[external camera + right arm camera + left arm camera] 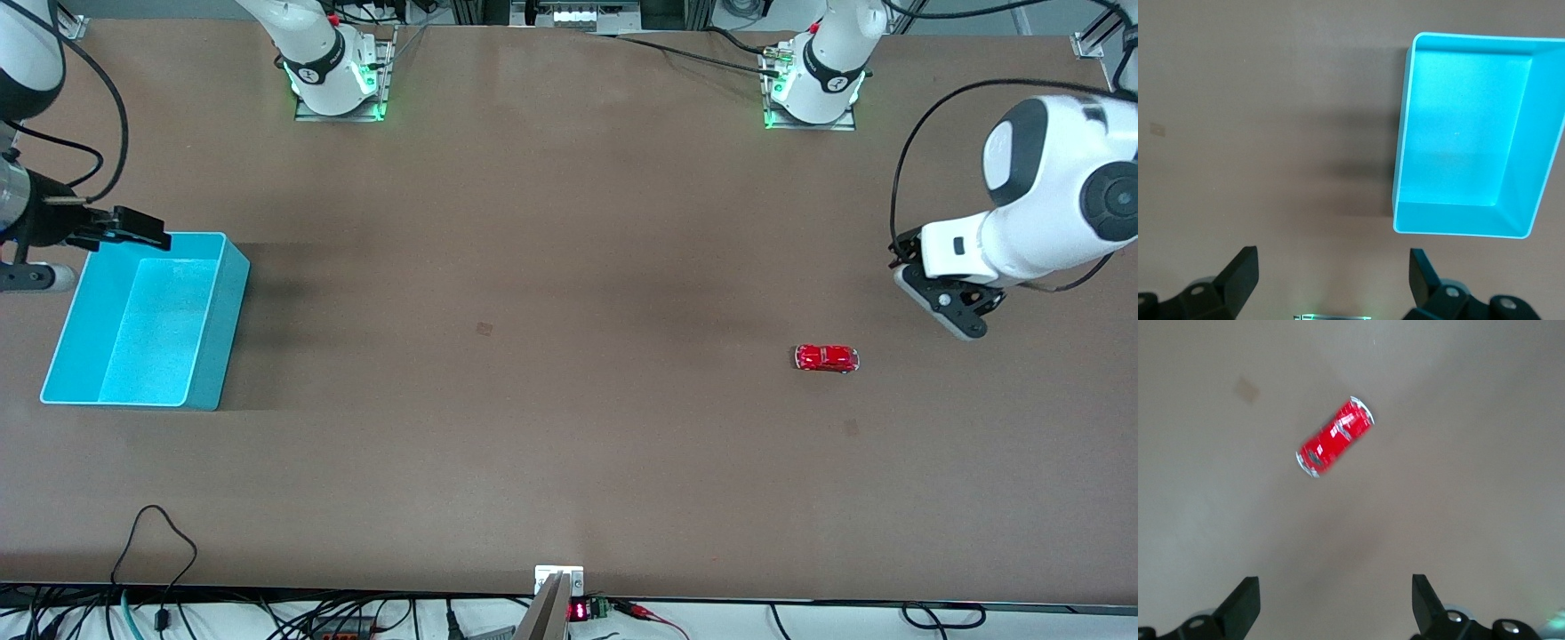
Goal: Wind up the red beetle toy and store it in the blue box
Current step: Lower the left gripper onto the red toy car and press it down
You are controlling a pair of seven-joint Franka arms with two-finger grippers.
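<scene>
The robot's left gripper should next move to the red beetle toy and close across its long sides, at the toy's middle (826, 358) (1335, 437) between front and back wheels.
The red beetle toy (827, 357) stands on the brown table toward the left arm's end. It also shows in the left wrist view (1335, 437), lying at a slant past the fingertips. My left gripper (962, 318) (1335, 590) is open and empty, in the air beside the toy, not touching it. The blue box (218, 356) sits empty at the right arm's end; it also shows in the right wrist view (1401, 133). My right gripper (133, 228) (1331, 261) is open and empty, in the air by the box's farthest corner.
The two arm bases (338, 84) (813, 84) stand along the table's edge farthest from the front camera. Small dark marks (484, 328) (851, 428) dot the table. Cables (156, 542) hang over the nearest edge.
</scene>
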